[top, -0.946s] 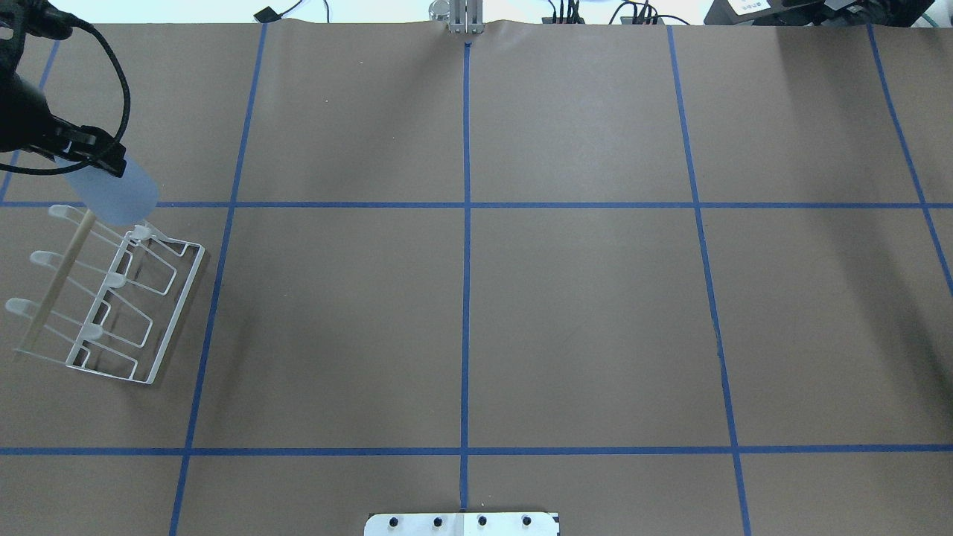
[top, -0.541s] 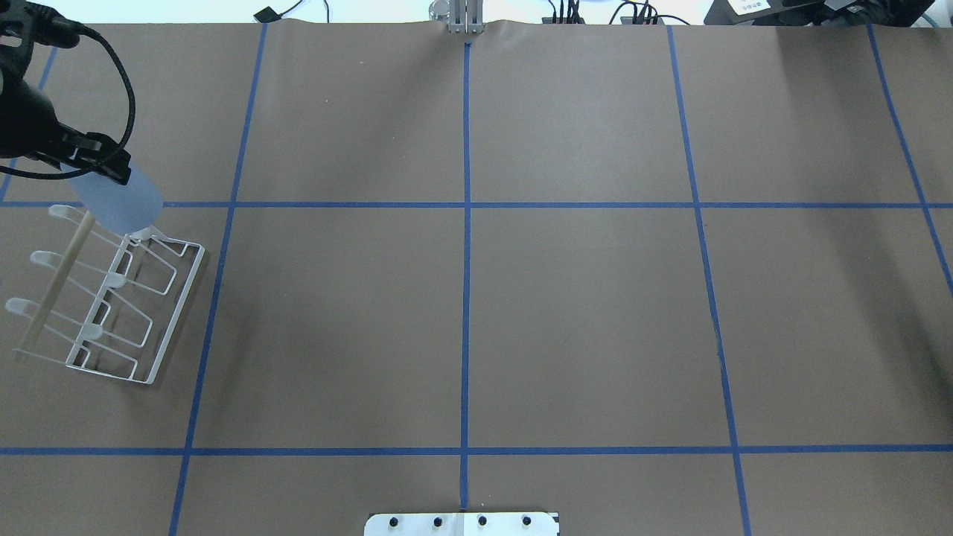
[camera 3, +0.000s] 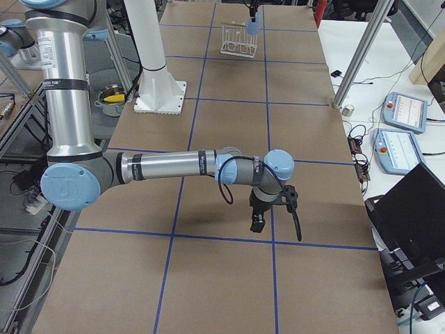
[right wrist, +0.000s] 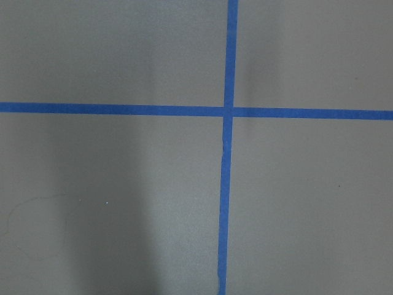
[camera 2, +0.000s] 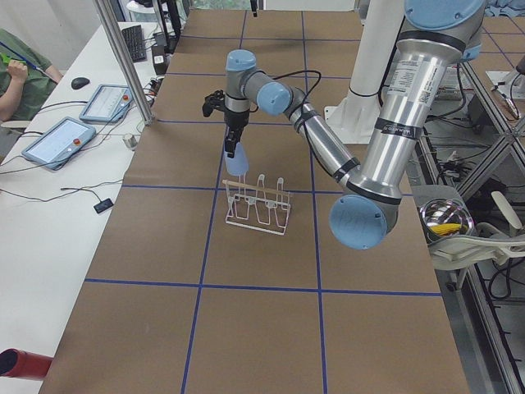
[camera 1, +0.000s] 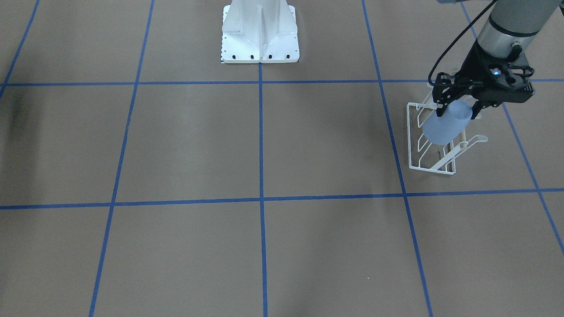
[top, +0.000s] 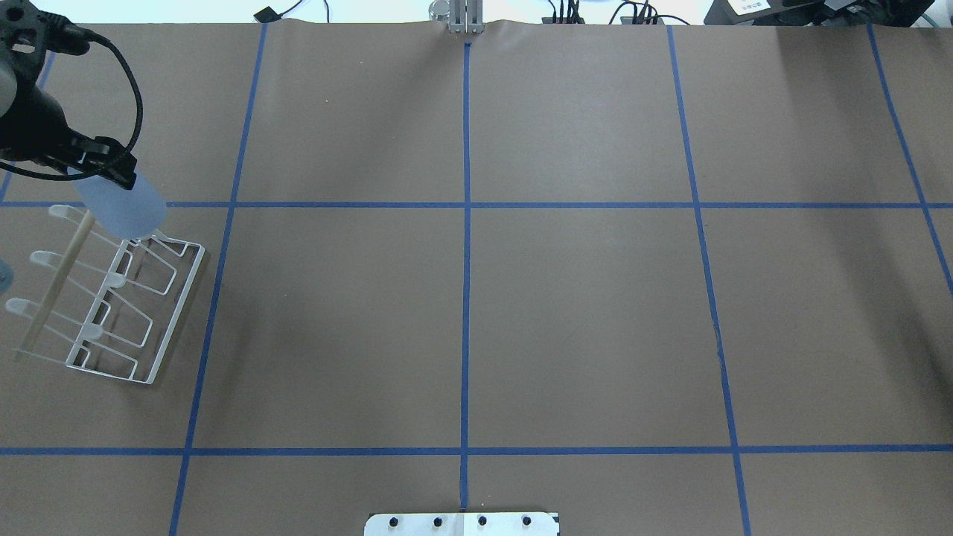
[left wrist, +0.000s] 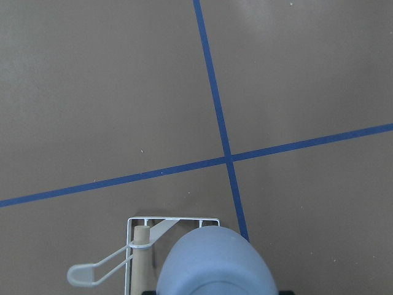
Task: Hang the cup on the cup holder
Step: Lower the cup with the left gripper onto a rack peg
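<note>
My left gripper has the pale blue cup. It will release the cup on the cup holder's wire side [camera 1: 426, 139] [left wrist: 210, 280] across from the wooden rod.
My left gripper [top: 104, 177] is shut on the pale blue cup [top: 123, 205] and holds it tilted, wide end down, over the far end of the white wire cup holder [top: 160, 327]. The cup covers the rack's far-end prong there; I cannot tell whether they touch. The front view shows the gripper [camera 1: 458, 112], the cup [camera 1: 443, 127] and the rack [camera 1: 414, 154]. The left wrist view shows the cup [left wrist: 215, 261] above the rack's end [left wrist: 172, 220]. My right gripper [camera 3: 274, 226] shows in the right side view, and just at the top edge of the left one; it is wide open.
The rack's wooden rod [top: 56, 290] and its other looped prongs [top: 41, 258] are bare. The white robot base pedestal [camera 1: 260, 33] stands mid-table on the robot's side. Brown paper with a blue tape grid [top: 465, 205] covers the table.
My left gripper has carried the cup a little lower, over the rack's far-end prong, which showed before and is now covered.
</note>
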`<state>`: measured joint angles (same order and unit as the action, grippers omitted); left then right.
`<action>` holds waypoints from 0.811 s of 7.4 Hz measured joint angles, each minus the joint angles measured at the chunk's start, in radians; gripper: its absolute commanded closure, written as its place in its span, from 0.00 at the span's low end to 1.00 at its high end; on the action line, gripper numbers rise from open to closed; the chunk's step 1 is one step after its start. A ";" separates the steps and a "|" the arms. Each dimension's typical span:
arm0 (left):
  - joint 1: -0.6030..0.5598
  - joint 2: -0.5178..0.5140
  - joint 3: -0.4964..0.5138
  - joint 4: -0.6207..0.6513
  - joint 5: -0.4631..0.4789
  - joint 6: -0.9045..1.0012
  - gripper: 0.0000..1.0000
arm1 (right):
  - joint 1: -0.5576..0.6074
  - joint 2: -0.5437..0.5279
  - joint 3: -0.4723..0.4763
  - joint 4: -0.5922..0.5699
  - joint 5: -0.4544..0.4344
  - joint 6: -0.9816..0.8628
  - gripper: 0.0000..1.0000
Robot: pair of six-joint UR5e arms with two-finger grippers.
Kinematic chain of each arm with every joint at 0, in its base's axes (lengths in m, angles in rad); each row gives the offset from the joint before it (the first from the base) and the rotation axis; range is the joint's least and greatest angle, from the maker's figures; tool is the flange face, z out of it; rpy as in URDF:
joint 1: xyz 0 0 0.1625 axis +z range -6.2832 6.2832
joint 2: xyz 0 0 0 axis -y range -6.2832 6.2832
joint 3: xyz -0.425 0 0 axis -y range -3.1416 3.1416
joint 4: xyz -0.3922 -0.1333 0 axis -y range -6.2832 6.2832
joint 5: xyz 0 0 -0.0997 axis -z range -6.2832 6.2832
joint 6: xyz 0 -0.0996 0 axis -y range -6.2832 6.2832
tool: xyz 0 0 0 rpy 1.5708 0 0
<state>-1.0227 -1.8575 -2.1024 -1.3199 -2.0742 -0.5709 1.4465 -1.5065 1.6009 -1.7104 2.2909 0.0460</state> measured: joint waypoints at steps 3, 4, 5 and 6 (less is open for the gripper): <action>0.016 0.000 0.018 -0.003 -0.005 -0.003 1.00 | 0.000 -0.001 0.000 0.001 0.000 -0.001 0.00; 0.023 0.000 0.027 -0.006 -0.005 -0.003 1.00 | 0.000 -0.001 0.001 0.001 0.000 -0.001 0.00; 0.030 0.000 0.034 -0.008 -0.005 -0.003 1.00 | 0.000 0.000 0.002 0.001 0.000 -0.001 0.00; 0.037 0.000 0.041 -0.009 -0.005 -0.002 1.00 | 0.000 0.000 0.002 0.002 0.000 0.000 0.00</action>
<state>-0.9859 -1.8576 -2.0617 -1.3285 -2.0788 -0.5728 1.4465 -1.5065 1.6027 -1.7088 2.2913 0.0456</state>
